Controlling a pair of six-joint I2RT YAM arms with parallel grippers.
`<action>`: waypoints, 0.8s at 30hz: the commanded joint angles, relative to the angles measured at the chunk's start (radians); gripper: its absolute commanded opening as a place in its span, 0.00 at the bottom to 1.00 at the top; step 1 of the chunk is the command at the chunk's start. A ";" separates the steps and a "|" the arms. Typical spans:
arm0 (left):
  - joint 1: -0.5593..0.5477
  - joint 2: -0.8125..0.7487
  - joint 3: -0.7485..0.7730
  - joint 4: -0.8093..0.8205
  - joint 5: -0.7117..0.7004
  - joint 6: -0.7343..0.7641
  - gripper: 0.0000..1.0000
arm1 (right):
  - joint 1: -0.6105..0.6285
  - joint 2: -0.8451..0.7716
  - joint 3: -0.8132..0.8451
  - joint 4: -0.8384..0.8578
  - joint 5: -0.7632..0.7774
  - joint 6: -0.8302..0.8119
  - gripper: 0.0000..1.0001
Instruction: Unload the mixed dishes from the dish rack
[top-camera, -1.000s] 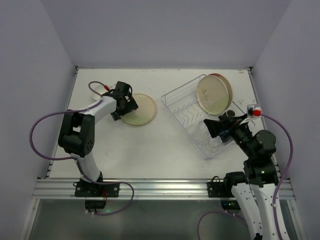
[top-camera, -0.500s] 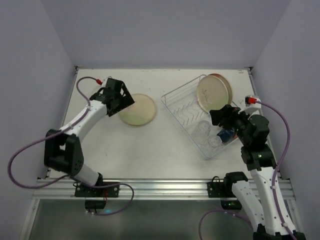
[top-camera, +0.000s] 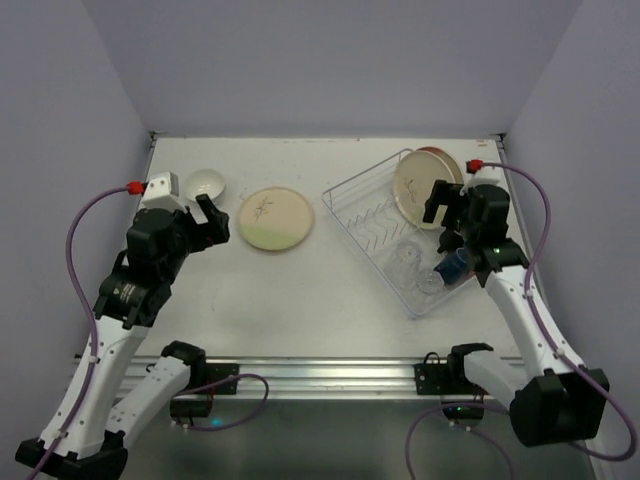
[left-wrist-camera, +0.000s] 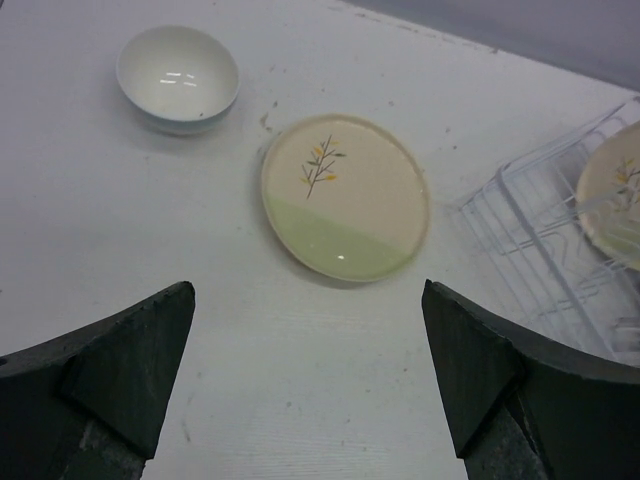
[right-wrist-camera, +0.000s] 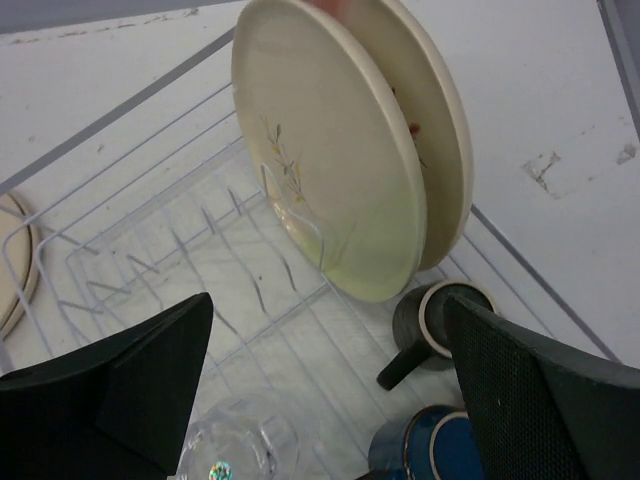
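Note:
My right gripper should hand the yellow-green plate over. So my left gripper should close on the yellow-green plate's rim (top-camera: 396, 189) (left-wrist-camera: 582, 190) beside its printed twig.
The wire dish rack (top-camera: 365, 225) stands at the right. Two cream plates (top-camera: 425, 187) stand upright in its far end: a yellow-green one (right-wrist-camera: 330, 150) in front of a pink one (right-wrist-camera: 445, 130). A brown cup (right-wrist-camera: 440, 325), a dark blue cup (right-wrist-camera: 425, 450) and a clear glass (right-wrist-camera: 235, 440) lie near them. My right gripper (right-wrist-camera: 325, 400) hovers open over these. A green-half plate (left-wrist-camera: 345, 195) and the white bowl (left-wrist-camera: 178, 78) sit on the table. My left gripper (left-wrist-camera: 305, 380) is open and empty, near of both. No salmon cup shows.
In the top view a second clear glass (top-camera: 430, 285) lies at the rack's near corner beside the first glass (top-camera: 408, 258). The table's right edge runs close behind the rack. The bowl (top-camera: 207, 183) sits far left, next to the flat plate (top-camera: 276, 219).
My left arm has pulled back from the flat plate toward the near left, uncovering plate and bowl. My right gripper has moved from the rack's near end toward the upright plates.

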 joint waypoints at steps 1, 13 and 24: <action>-0.014 -0.026 -0.086 -0.028 -0.057 0.115 1.00 | -0.002 0.125 0.162 0.031 0.082 -0.121 0.99; -0.014 -0.003 -0.200 0.069 0.009 0.104 1.00 | -0.002 0.335 0.358 -0.010 0.047 -0.316 0.72; -0.013 -0.040 -0.217 0.089 0.027 0.105 1.00 | -0.002 0.516 0.458 -0.043 0.047 -0.411 0.64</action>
